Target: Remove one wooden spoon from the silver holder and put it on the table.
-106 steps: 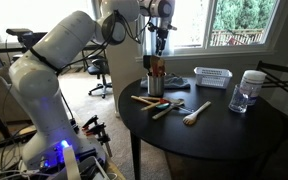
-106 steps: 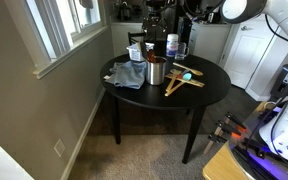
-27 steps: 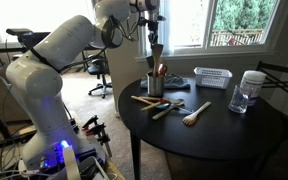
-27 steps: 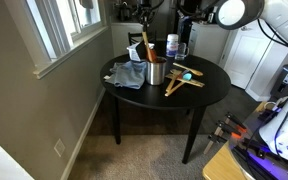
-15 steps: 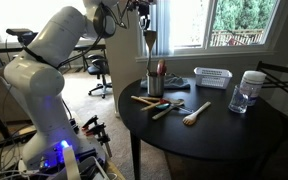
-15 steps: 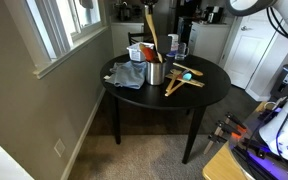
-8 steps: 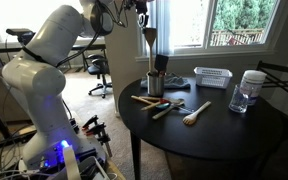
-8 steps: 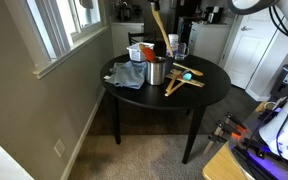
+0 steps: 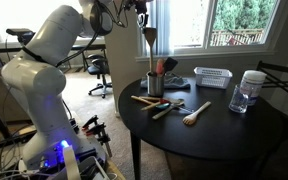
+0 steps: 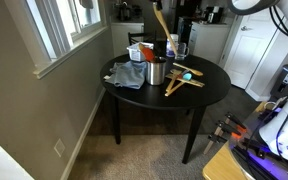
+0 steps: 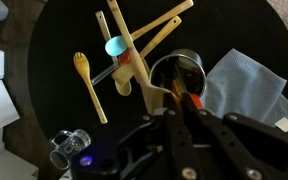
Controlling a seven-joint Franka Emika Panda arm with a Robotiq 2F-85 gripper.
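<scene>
My gripper is going to put the mid-brown wooden spoon down across the wooden utensils (image 9: pixel 165 102) (image 11: pixel 133 56) next to the silver holder.
My gripper (image 9: pixel 141 10) is high above the round black table (image 9: pixel 219 130), shut on the broad head of a mid-brown wooden spoon (image 9: pixel 149 38). The spoon hangs handle-down, clear above the silver holder (image 9: pixel 155 85). In an exterior view the wooden spoon (image 10: pixel 160 20) slants above the silver holder (image 10: pixel 157 72); there the gripper is cut off by the top edge. In the wrist view my gripper (image 11: pixel 179 112) pinches the spoon head (image 11: pixel 164 95) over the silver holder (image 11: pixel 189 62), which still has utensils in it.
Several wooden utensils (image 9: pixel 164 104) and a pale spoon (image 9: pixel 196 113) lie on the table beside the holder. A white basket (image 9: pixel 212 76) and a clear jar (image 9: pixel 249 90) stand farther back. A grey cloth (image 10: pixel 127 75) lies next to the holder.
The gripper has lifted the wooden spoon up out of the silver holder. Over the last second the spoon has tilted and shifted a little sideways, barely moving in the last half second.
</scene>
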